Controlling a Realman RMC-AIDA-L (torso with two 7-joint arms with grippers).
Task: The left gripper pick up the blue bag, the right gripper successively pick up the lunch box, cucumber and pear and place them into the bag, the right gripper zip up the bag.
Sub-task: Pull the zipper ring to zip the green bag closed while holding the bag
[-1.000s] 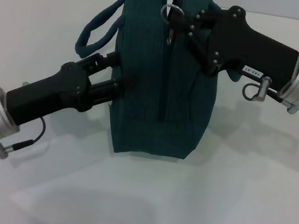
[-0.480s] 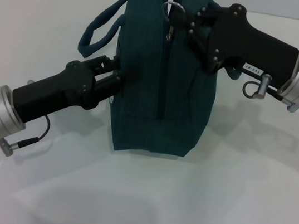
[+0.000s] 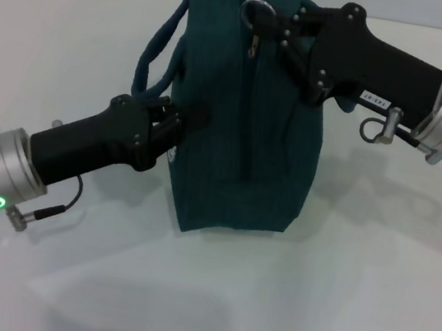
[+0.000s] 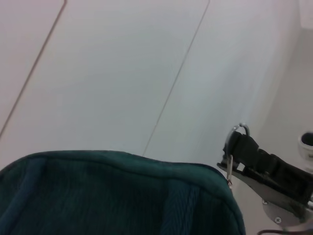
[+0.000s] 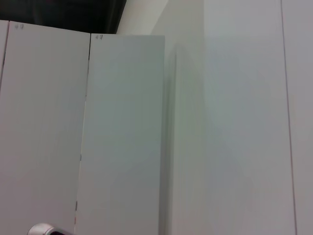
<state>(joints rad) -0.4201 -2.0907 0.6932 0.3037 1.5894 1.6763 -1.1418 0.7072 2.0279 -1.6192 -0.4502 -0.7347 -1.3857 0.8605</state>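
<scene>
The robot's left gripper holds the bag's side well below the ring zipper pull, so it should open, move outward and grab the fabric [image 3: 227, 26] beside the upper end of the zipper.
The blue bag [image 3: 247, 128] stands upright in the middle of the white table, its zipper line running down the side facing me. My right gripper [image 3: 269, 24] sits at the bag's top and is shut on the ring zipper pull [image 3: 257, 10]. My left gripper [image 3: 171, 122] presses into the bag's left side just below the loop handle [image 3: 160, 44], shut on the fabric there. In the left wrist view the bag's teal top [image 4: 117, 196] fills the lower part, with the right gripper [image 4: 234, 147] and ring beyond it. The lunch box, cucumber and pear are out of view.
White table [image 3: 334, 299] surrounds the bag on all sides. The right wrist view shows white wall panels [image 5: 122, 137], a dark area at the top left and a bit of silver hardware at the bottom left.
My left gripper has closed on the bag's side. The bag has tipped and shifted slightly to the right, and its handle loop stands taller. The right gripper has risen a little.
</scene>
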